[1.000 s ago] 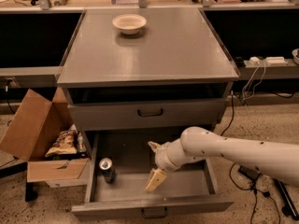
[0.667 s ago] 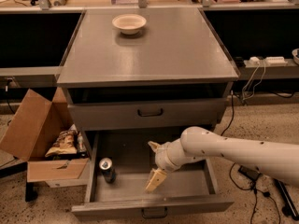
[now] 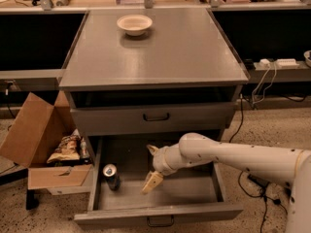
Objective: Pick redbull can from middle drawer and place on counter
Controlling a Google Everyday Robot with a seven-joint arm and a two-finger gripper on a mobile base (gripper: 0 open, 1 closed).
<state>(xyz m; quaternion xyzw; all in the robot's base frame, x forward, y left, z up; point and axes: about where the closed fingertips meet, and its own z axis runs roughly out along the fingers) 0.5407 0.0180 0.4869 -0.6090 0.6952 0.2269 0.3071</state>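
Observation:
Next, I close my gripper around the body of the redbull can (image 3: 112, 179), just below its silver top, to lift it out of the middle drawer.
The redbull can (image 3: 111, 176) stands upright in the left part of the open middle drawer (image 3: 192, 199), its silver top showing. My gripper (image 3: 151, 166) hangs inside the drawer, right of the can and apart from it, with its two cream fingers spread wide and nothing between them. One finger (image 3: 152, 182) points down toward the drawer floor, the other (image 3: 152, 150) points up and back. The white arm (image 3: 233, 159) comes in from the right. The counter (image 3: 160, 52) is the cabinet's flat grey top above.
A cream bowl (image 3: 134, 24) sits at the back of the counter. A shut shallower drawer with a black handle (image 3: 156, 116) is above the open one. An open cardboard box (image 3: 41, 144) with snack bags stands left of the cabinet. Cables lie on the floor at right.

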